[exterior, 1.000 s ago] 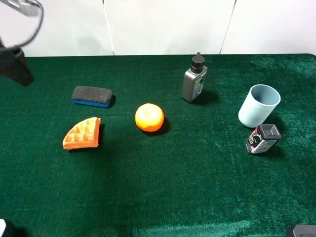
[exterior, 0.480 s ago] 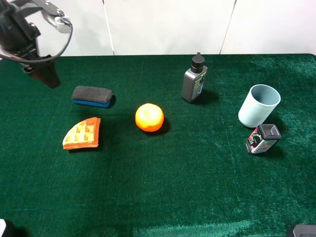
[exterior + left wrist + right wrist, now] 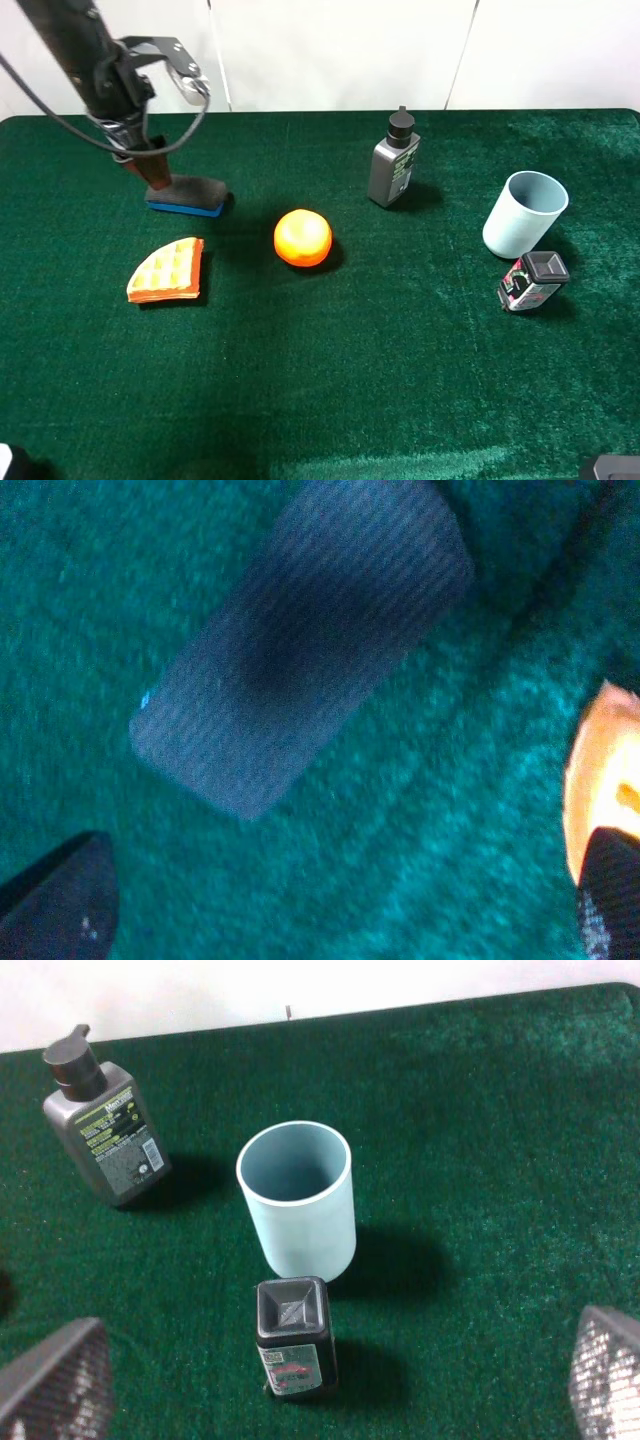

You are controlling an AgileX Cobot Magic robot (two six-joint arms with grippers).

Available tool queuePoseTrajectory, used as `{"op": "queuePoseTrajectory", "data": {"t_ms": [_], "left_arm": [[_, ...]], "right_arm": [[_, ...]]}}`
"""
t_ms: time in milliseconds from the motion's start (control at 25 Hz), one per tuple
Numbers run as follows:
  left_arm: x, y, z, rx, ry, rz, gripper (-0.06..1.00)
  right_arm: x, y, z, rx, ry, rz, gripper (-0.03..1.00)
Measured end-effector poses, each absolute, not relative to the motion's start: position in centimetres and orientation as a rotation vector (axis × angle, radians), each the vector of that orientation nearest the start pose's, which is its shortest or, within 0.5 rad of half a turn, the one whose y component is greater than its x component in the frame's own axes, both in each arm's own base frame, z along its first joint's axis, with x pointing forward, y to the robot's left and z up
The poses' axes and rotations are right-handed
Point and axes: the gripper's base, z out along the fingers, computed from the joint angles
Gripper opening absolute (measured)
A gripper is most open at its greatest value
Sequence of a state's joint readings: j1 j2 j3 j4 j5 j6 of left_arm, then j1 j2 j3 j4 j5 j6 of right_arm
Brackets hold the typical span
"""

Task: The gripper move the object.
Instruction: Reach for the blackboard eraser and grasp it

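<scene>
The fingers of my left gripper will go along the eraser's two long sides and close on the middle of the eraser [image 3: 188,192] [image 3: 302,640].
The eraser [image 3: 190,195], dark grey felt on a thin blue base, lies on the green cloth at the back left. My left gripper [image 3: 150,175] hangs at the eraser's left end, its fingers partly covering that end. In the left wrist view the eraser [image 3: 300,650] lies flat beyond the open gripper [image 3: 335,900], whose two dark fingertips [image 3: 60,900] stand wide apart and hold nothing. My right gripper [image 3: 330,1385] is open and empty, far from the eraser at the near right edge [image 3: 610,468].
An orange waffle wedge [image 3: 167,270] lies in front of the eraser, and an orange [image 3: 302,237] to its right. A grey bottle [image 3: 393,160], a pale blue cup [image 3: 525,212] and a small black-capped item [image 3: 532,280] stand on the right side.
My left arm has swung in from the far left corner, rightward and down, until its gripper reached the eraser's left end. The eraser and the right arm have not moved.
</scene>
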State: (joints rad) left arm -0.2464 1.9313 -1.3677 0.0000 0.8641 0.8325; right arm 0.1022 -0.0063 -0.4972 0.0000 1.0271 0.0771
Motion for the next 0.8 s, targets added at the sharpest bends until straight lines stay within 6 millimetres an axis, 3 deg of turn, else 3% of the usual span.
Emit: {"op": "queuePoseTrajectory", "data": {"t_ms": [240, 800], "left_arm": [[38.7, -11.2, 17.5, 1.652, 2.437, 0.113, 0.95], [39.3, -11.1, 13.9, 1.867, 2.379, 0.139, 0.98]], "right_arm": [[-0.4, 0.0, 27.9, -0.025, 2.009, 0.115, 0.70], [-0.4, 0.0, 27.9, -0.025, 2.009, 0.115, 0.70]]}}
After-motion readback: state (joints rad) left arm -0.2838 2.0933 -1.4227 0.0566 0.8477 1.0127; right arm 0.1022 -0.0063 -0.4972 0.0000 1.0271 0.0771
